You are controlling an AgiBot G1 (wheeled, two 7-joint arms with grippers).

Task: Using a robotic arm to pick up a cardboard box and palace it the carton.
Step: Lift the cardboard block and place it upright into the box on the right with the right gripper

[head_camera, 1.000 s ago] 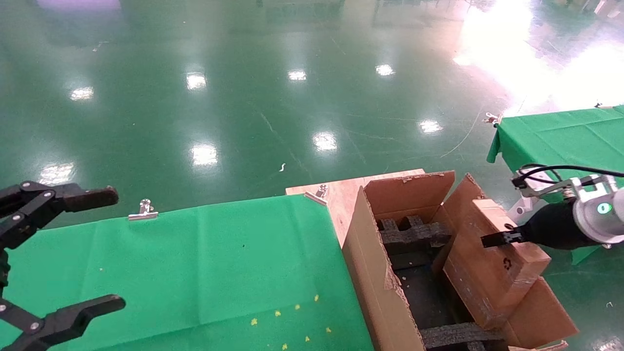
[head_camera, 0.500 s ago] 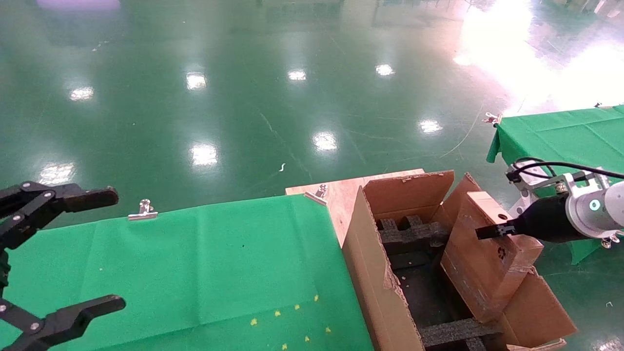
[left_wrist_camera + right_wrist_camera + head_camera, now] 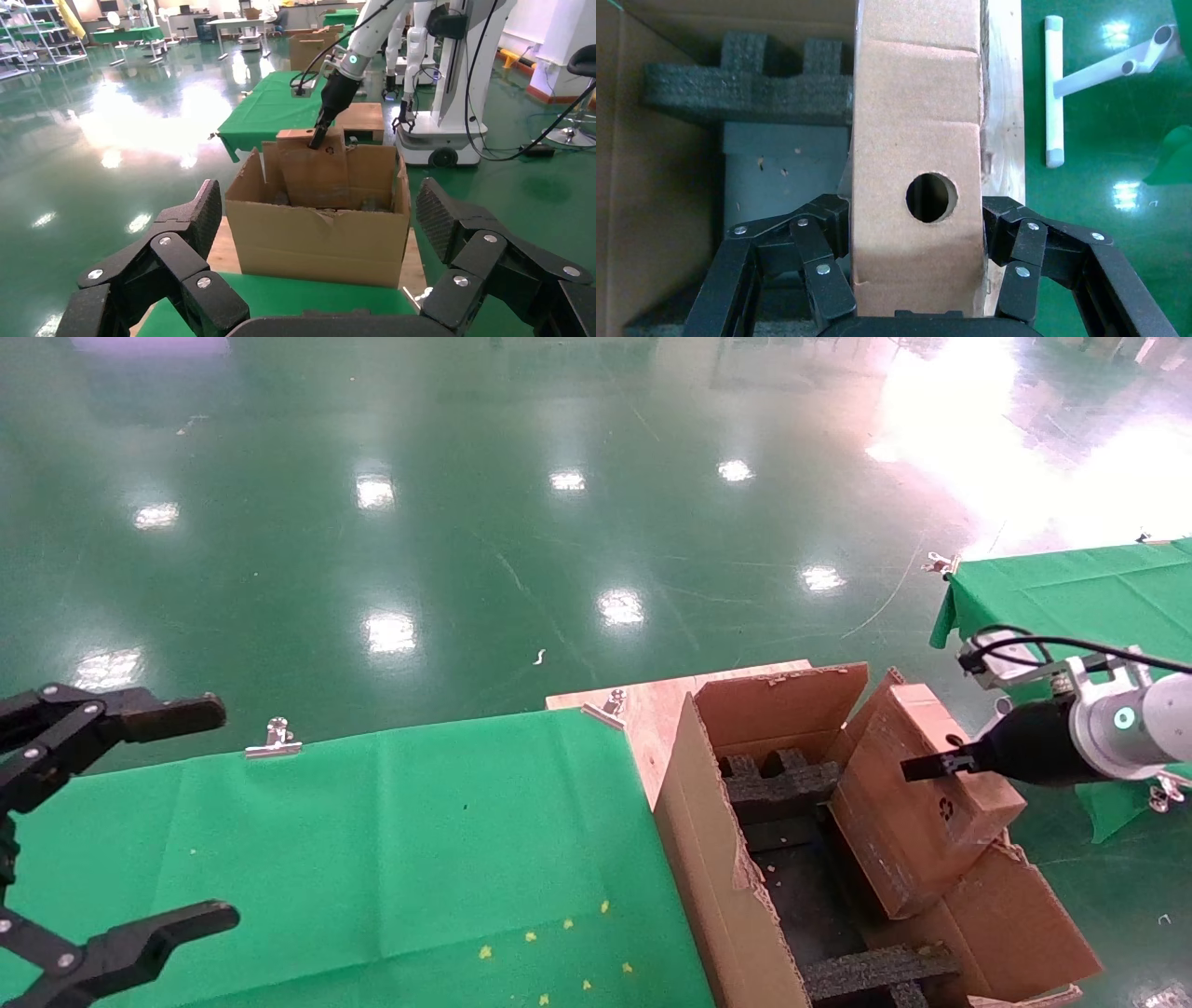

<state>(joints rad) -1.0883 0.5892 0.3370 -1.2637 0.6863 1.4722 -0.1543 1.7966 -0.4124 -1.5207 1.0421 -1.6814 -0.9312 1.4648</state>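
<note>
I need to put the cardboard box down inside the carton (image 3: pixel 887 861) along the carton's side nearest the white arm with my right gripper.
My right gripper (image 3: pixel 931 768) on the white arm is shut on the small brown cardboard box (image 3: pixel 917 794), which has a round hole and a recycling mark. It holds the box tilted over the right side of the large torn-flapped carton (image 3: pixel 708 840), lower end inside. In the right wrist view the jaws clamp both sides of the box (image 3: pixel 916 232) near its hole, with black foam inserts (image 3: pixel 747 88) in the carton below. My left gripper (image 3: pixel 140 822) is open and empty at the far left over the green cloth. The left wrist view shows the carton (image 3: pixel 320 235) and the box (image 3: pixel 309 175) beyond my gripper (image 3: pixel 320 232).
A green-clothed table (image 3: pixel 372 859) lies left of the carton, with metal clips (image 3: pixel 273 740) at its far edge. A bare wooden board (image 3: pixel 652 705) sits under the carton. Another green-clothed table (image 3: pixel 1071 593) stands at the right. Shiny green floor lies beyond.
My right gripper has moved left with the cardboard box, swinging its lower end further into the carton. The left arm has not moved.
</note>
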